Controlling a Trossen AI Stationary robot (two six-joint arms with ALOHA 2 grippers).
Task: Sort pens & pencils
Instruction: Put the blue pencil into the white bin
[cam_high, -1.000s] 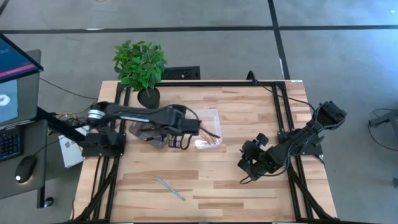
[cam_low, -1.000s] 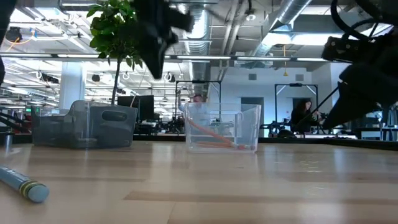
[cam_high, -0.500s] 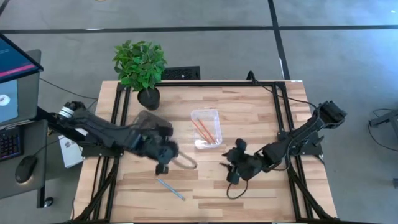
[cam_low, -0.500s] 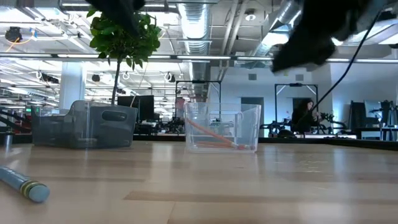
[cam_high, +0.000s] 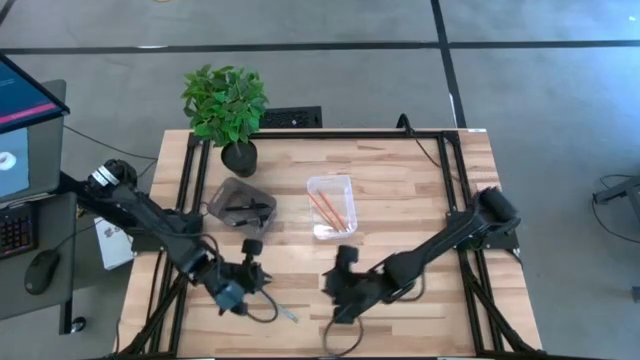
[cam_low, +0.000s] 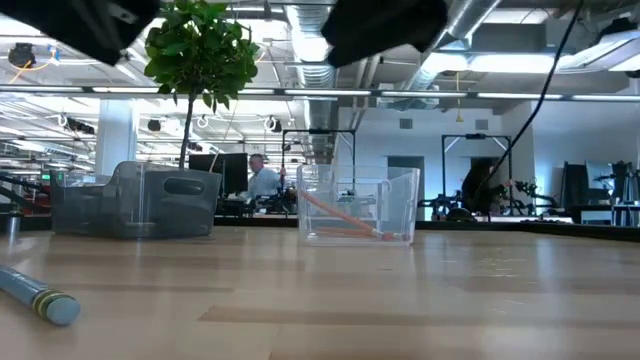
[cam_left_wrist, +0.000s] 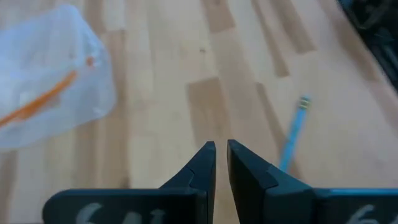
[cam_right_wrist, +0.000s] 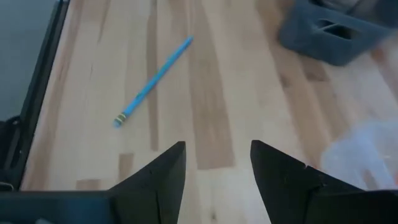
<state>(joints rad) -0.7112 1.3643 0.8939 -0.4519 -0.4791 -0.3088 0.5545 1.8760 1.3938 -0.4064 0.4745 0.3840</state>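
The light blue pencil on the table is next for my right gripper, which should go over to it and close on the pencil's striped eraser end (cam_high: 294, 319) (cam_right_wrist: 120, 118).
The light blue pencil (cam_high: 287, 314) lies flat on the table near the near edge, between both grippers; it also shows in the left wrist view (cam_left_wrist: 292, 134), the right wrist view (cam_right_wrist: 152, 81) and the low view (cam_low: 35, 297). My left gripper (cam_high: 250, 287) hovers shut just left of it (cam_left_wrist: 221, 152). My right gripper (cam_high: 328, 285) hovers open to its right (cam_right_wrist: 217, 155). Two orange pencils (cam_high: 330, 210) lie in the clear tray (cam_high: 345, 185). The black pens (cam_high: 248, 207) lie in the grey tray (cam_high: 225, 195).
A potted plant (cam_high: 226, 110) stands at the far left corner behind the grey tray. Dark frame rails (cam_high: 190, 170) run along the table's left and right sides. Bare wood lies between the trays and the near edge. People sit in the room beyond (cam_low: 262, 180).
My left gripper has swung from over the clear tray's left side toward the near edge, beside the light blue pencil, uncovering the grey tray. My right gripper has travelled from the table's right side toward the left and near edge, nearing the same pencil. The pencil has stayed put.
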